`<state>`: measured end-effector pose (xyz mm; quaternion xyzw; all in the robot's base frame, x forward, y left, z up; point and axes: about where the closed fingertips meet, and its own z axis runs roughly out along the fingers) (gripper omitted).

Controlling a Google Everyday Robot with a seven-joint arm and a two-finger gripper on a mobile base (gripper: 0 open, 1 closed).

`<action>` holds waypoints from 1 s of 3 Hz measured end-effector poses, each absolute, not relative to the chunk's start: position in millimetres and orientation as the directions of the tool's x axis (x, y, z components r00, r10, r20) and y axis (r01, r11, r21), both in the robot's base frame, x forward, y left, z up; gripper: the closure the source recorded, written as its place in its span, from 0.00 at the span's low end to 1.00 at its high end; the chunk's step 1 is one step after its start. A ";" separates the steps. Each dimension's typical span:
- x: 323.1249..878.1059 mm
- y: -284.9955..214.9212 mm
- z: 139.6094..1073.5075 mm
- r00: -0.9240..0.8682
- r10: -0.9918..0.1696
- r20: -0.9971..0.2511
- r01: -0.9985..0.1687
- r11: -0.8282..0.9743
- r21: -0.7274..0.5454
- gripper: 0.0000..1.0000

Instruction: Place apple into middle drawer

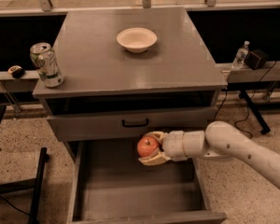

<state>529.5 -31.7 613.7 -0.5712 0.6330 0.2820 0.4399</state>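
Note:
Next, the gripper releases the apple on the front half of the middle drawer's bottom [123, 190], slightly toward the drink can's side. The apple now hangs high above the drawer's bottom, so it needs to be lowered first.
The red-orange apple [148, 146] is held in my gripper [151, 148], whose cream fingers close above and below it. My white arm reaches in from the lower right. The apple hangs over the back part of the open middle drawer [130, 190], a wide grey drawer with a flat floor, just below the grey drawer front with a black handle [135, 123].
A white bowl [136, 39] sits on the grey cabinet top [177, 64]. A drink can [46, 64] stands at the top's left front corner. A small bottle [240, 55] and a dark box [256, 58] stand on the ledge at right.

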 end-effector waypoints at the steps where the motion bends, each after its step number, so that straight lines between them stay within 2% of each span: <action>1: 526.2 -1.5 551.6 0.064 -0.437 -0.897 -0.983 0.129 -0.133 1.00; 2: 522.1 4.9 537.0 0.055 -0.422 -0.905 -0.986 0.119 -0.115 1.00; 3: 521.2 11.1 529.9 0.071 -0.464 -0.883 -0.986 0.103 -0.134 1.00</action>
